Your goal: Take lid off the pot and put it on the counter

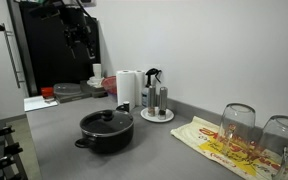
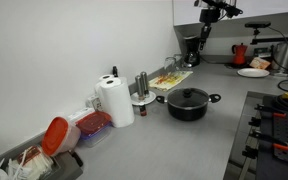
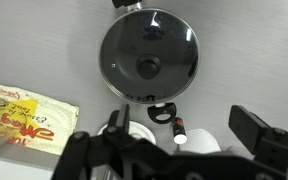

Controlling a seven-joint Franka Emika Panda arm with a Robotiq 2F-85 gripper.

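Observation:
Next, I lower my gripper to the black knob [image 1: 107, 115] [image 3: 148, 67] of the dark domed lid and close it there, because the knob lifts the lid.
The black pot [image 1: 106, 136] stands on the grey counter [image 1: 159, 152] with the dark domed lid [image 1: 107, 120] on it. Both exterior views show it, with the pot [image 2: 189, 107] and its lid [image 2: 188, 96] near the counter [image 2: 159, 140] edge. In the wrist view the lid [image 3: 149, 50] with its black knob fills the top centre, and a pot handle [image 3: 162, 112] pokes out below it. My gripper [image 3: 184, 140] is open and empty, high above the pot. It hangs well above the counter in both exterior views [image 1: 79, 38] [image 2: 206, 22].
A paper towel roll [image 1: 129, 88] and shakers on a white plate [image 1: 157, 104] stand behind the pot. A yellow-and-red cloth [image 1: 219, 145] carries upturned glasses [image 1: 239, 120]. A coffee machine [image 2: 191, 48], red moka pot [image 2: 240, 52] and an electric kettle [image 2: 274, 125] are nearby.

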